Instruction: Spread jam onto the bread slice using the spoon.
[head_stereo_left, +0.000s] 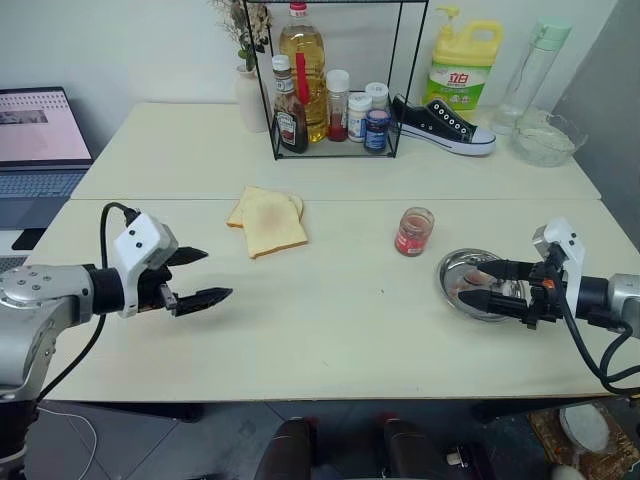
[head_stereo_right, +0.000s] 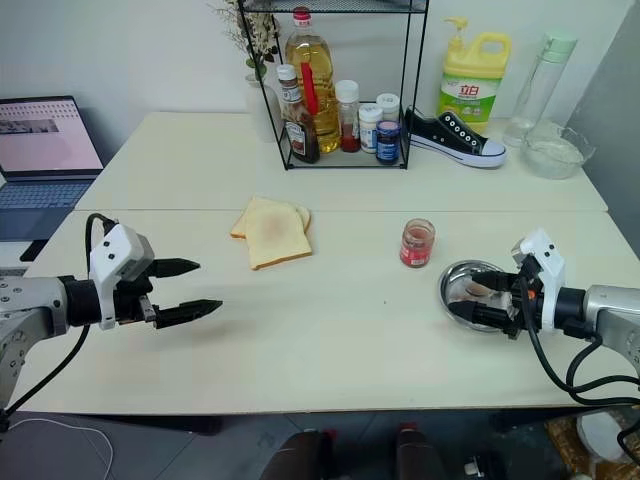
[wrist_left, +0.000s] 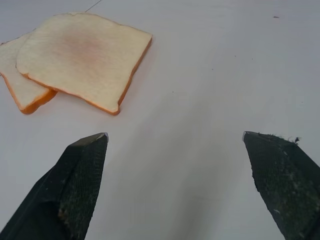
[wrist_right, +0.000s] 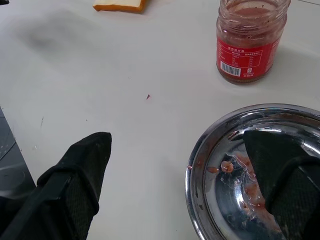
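I need to next move my left gripper to the upper bread slice's laptop-side edge (head_stereo_left: 249, 240) (wrist_left: 86, 99), close to its near corner, and then close it there.
The bread slice (head_stereo_left: 273, 224), pale tan with a faint reddish patch, lies mid-table on top of a second plain slice (head_stereo_left: 243, 208); it also appears as the bread slice (wrist_left: 85, 55). The jam is in a short clear jar (head_stereo_left: 414, 231) with a red label, lid off, to the right of the bread. A steel bowl (head_stereo_left: 455, 262) with red smears sits right of the jar. I cannot make out the spoon. My left gripper (head_stereo_left: 216, 274) hovers open and empty, short of the bread. My right gripper (head_stereo_left: 468, 283) is open at the bowl, one finger (wrist_right: 280, 160) over its inside.
A wire rack (head_stereo_left: 335, 150) with an oil bottle, a ketchup bottle and small jars stands at the back. Beside it are a black sneaker (head_stereo_left: 445, 126), a yellow detergent bottle (head_stereo_left: 463, 62) and a glass bowl (head_stereo_left: 546, 138). A laptop (head_stereo_left: 38, 140) sits far left.
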